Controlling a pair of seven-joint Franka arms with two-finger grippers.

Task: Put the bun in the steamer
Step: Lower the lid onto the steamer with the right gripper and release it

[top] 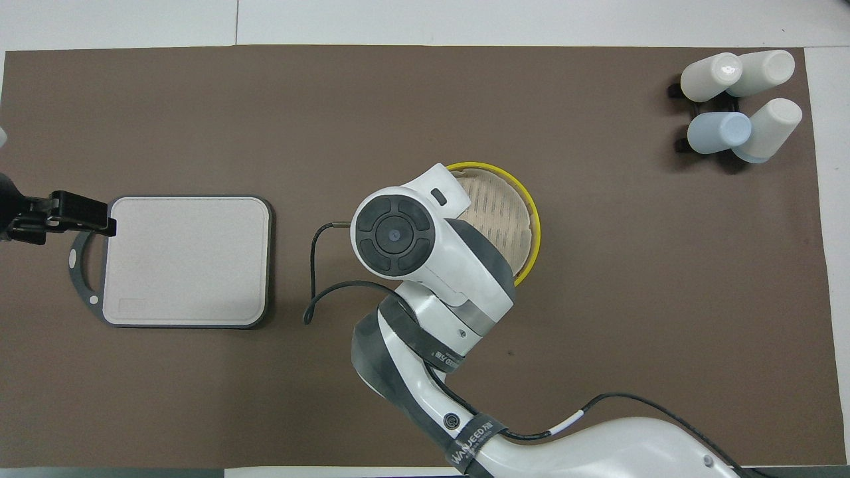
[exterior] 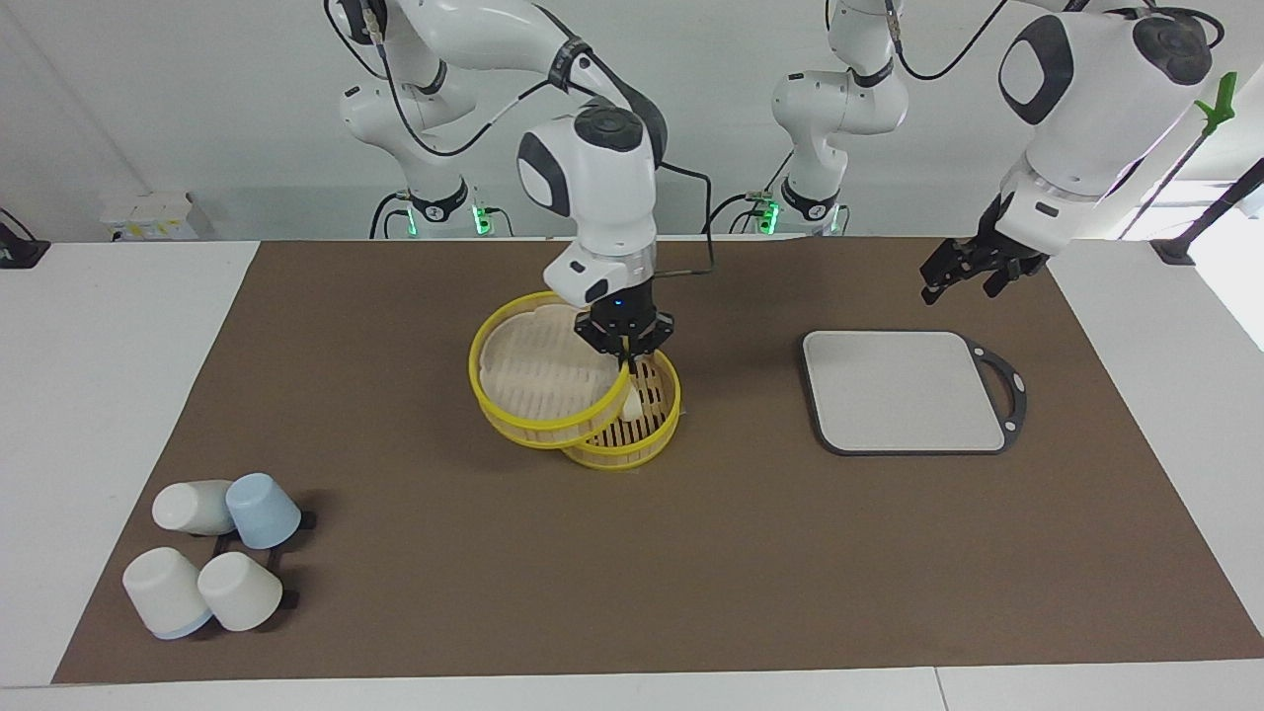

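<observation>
The robot's right gripper should release the lid flat on top of the yellow-rimmed basket [top: 454, 238], so that the lid covers the bun.
The steamer's yellow-rimmed basket [exterior: 632, 456] stands in the middle of the brown mat. The cream-white bun [exterior: 632, 403] lies inside it on the slatted floor. The matching lid [exterior: 538, 373] is tilted, one edge raised, and leans over the basket on the side toward the right arm's end; it also shows in the overhead view [top: 505, 212]. My right gripper [exterior: 626, 363] is over the basket, shut on the lid's raised rim, just above the bun. In the overhead view the right arm's wrist hides this gripper, the bun and most of the basket. My left gripper [exterior: 973, 275] waits in the air beside the grey board's handle [top: 73, 216].
A flat grey square board [exterior: 904, 390] with a dark ring handle lies toward the left arm's end [top: 186, 259]. Several white and blue cups [exterior: 212, 553] lie on a small black rack at the mat's corner toward the right arm's end, farther from the robots [top: 740, 106].
</observation>
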